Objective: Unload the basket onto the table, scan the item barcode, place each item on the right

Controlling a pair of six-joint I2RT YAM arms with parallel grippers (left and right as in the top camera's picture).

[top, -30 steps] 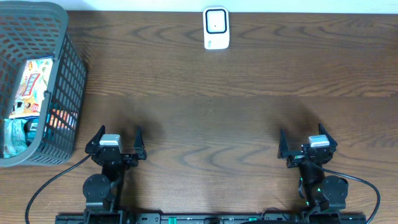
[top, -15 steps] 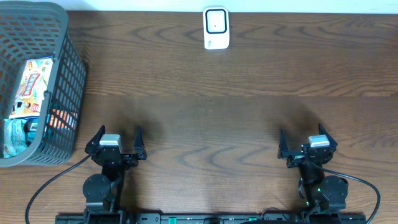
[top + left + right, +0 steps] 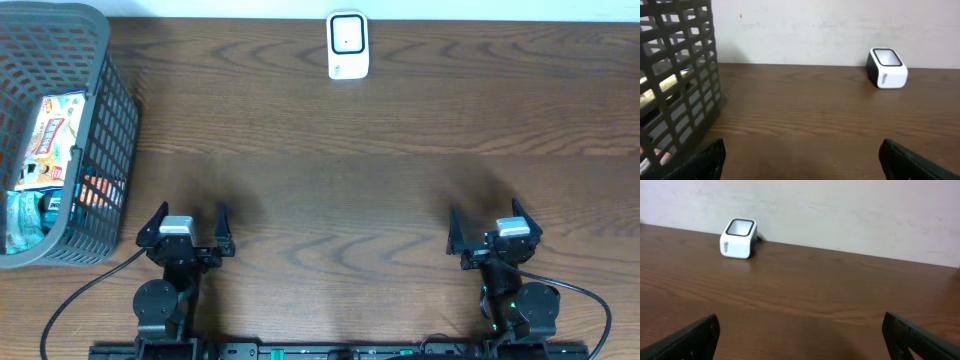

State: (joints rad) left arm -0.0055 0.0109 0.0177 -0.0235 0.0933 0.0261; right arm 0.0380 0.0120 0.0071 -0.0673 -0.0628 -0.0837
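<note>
The left gripper I have will grab the orange packet's top edge (image 3: 91,181), inside the mesh side of the basket, beside the colourful snack packet.
Packaged items lie in a grey mesh basket (image 3: 108,105) at the table's left edge: a colourful snack packet (image 3: 55,130) and a teal packet (image 3: 22,215). No barcode is visible on them. The white scanner (image 3: 348,45) stands at the far middle of the table, also in the left wrist view (image 3: 886,67) and the right wrist view (image 3: 739,238). My left gripper (image 3: 188,220) rests at the near left, open and holding nothing (image 3: 800,160). My right gripper (image 3: 487,226) sits at the near right, also open with nothing between its fingers (image 3: 802,340).
The basket wall (image 3: 680,85) rises close on the left of my left gripper. Dark wooden table (image 3: 340,170) stretches between the grippers and the scanner. A pale wall (image 3: 840,210) runs behind the table's far edge.
</note>
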